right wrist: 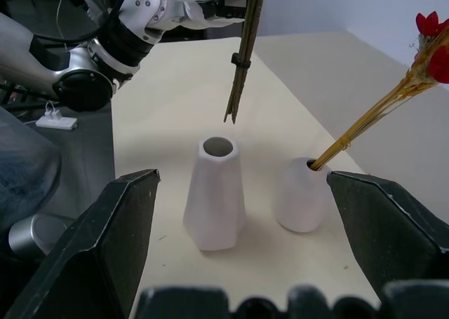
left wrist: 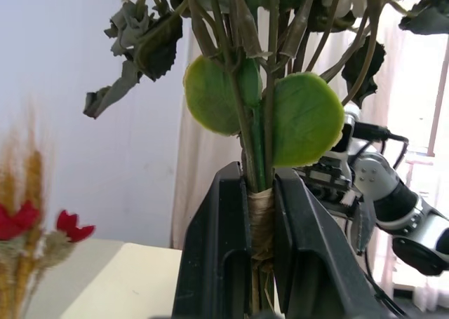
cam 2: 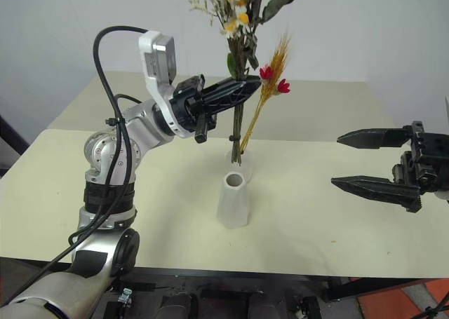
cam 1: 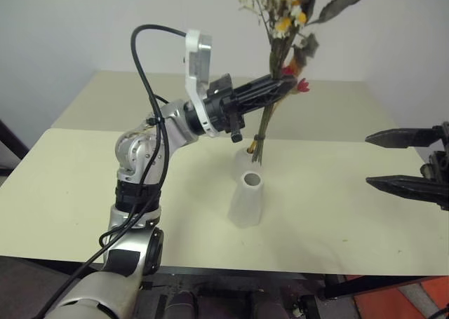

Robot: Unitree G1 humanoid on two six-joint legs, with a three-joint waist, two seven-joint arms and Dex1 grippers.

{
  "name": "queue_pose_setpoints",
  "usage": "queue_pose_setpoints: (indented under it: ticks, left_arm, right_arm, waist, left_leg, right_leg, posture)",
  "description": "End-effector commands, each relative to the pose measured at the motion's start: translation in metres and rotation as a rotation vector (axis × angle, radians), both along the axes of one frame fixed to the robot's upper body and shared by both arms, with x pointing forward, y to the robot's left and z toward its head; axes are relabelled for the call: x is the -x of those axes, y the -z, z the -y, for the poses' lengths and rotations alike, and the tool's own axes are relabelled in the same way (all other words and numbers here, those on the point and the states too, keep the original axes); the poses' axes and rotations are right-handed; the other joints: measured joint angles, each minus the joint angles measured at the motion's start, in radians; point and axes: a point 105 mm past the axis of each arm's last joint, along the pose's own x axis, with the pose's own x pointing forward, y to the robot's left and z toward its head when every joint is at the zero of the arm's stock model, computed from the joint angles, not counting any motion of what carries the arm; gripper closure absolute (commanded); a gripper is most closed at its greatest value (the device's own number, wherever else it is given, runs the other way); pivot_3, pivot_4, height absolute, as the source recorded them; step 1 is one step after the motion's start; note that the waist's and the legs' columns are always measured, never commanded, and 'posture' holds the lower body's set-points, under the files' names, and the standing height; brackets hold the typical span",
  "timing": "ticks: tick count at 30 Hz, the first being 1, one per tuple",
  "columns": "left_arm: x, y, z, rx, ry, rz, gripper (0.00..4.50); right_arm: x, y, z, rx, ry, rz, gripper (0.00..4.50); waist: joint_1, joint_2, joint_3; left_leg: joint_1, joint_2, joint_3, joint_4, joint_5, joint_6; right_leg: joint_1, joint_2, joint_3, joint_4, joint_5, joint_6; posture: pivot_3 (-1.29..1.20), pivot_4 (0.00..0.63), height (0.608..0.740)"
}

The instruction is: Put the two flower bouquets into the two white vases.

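Note:
The taller cone-shaped white vase (cam 1: 252, 179) has an empty opening. Next, I release the bushier flower bouquet from my left gripper into that opening.
My left gripper (cam 2: 256, 87) is shut on the tied stems (left wrist: 261, 221) of the bushier flower bouquet (cam 2: 238, 24), which stands upright with leaves and pale sprigs on top. Its stem ends (right wrist: 238, 80) hang in the air above and just behind the taller cone-shaped white vase (cam 2: 233, 200), whose mouth is empty. The slim bouquet (cam 2: 270, 87) of yellow-orange stems and red blossoms leans out of the small round white vase (right wrist: 303, 195) just behind the cone one. Off to the right, my right gripper (cam 2: 337, 161) hangs open and empty, pointing toward both vases.
The vases stand near the middle of a cream table (cam 1: 351, 228), with a second table surface (cam 1: 126, 94) behind it against a white wall. My left arm's black cable (cam 1: 144, 73) loops above the elbow.

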Motion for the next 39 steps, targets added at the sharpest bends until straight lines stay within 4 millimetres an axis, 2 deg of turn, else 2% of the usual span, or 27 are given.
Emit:
queue_pose_setpoints:
  ticks: [1,5,16,28,39]
  left_arm:
    - [0.003,0.007,0.004,-0.029,0.008,0.029,4.36]
    - [-0.001,0.018,0.005,-0.056,-0.007,0.014,4.36]
    - [-0.008,0.033,0.009,-0.087,-0.022,-0.008,4.36]
    - [-0.005,0.047,0.012,-0.106,-0.008,-0.055,4.36]
    - [0.001,0.071,0.010,-0.171,0.012,-0.084,4.36]
  right_arm:
    - [0.006,-0.009,0.000,-0.005,0.010,0.051,0.00]
    - [0.006,-0.008,-0.001,-0.007,0.020,0.049,0.00]
    - [0.007,-0.007,-0.001,-0.010,0.033,0.047,0.00]
    - [0.006,-0.006,0.000,-0.007,0.046,0.047,0.00]
    - [0.003,-0.007,0.000,-0.007,0.064,0.053,0.00]
  waist:
    - [0.000,0.000,0.000]
    - [-0.001,0.000,0.000]
    - [0.000,0.000,0.000]
    - [0.000,0.000,0.000]
    - [0.001,0.000,0.000]
  left_leg:
    - [0.000,0.000,0.000,0.000,0.000,0.000]
    - [0.000,0.000,0.000,0.000,0.000,0.000]
    - [0.000,0.000,0.000,0.000,0.000,0.000]
    - [0.000,0.000,0.000,0.000,0.000,0.000]
    - [0.000,0.000,0.000,0.000,0.000,0.000]
  right_leg:
    - [0.000,0.000,0.000,0.000,0.000,0.000]
    - [0.000,0.000,0.000,0.000,0.000,0.000]
    - [0.000,0.000,0.000,0.000,0.000,0.000]
    - [0.000,0.000,0.000,0.000,0.000,0.000]
    - [0.000,0.000,0.000,0.000,0.000,0.000]
  posture:
    - [0.00,0.150,0.740]
    - [0.00,0.150,0.740]
    - [0.00,0.150,0.740]
    - [0.00,0.150,0.740]
    - [0.00,0.150,0.740]
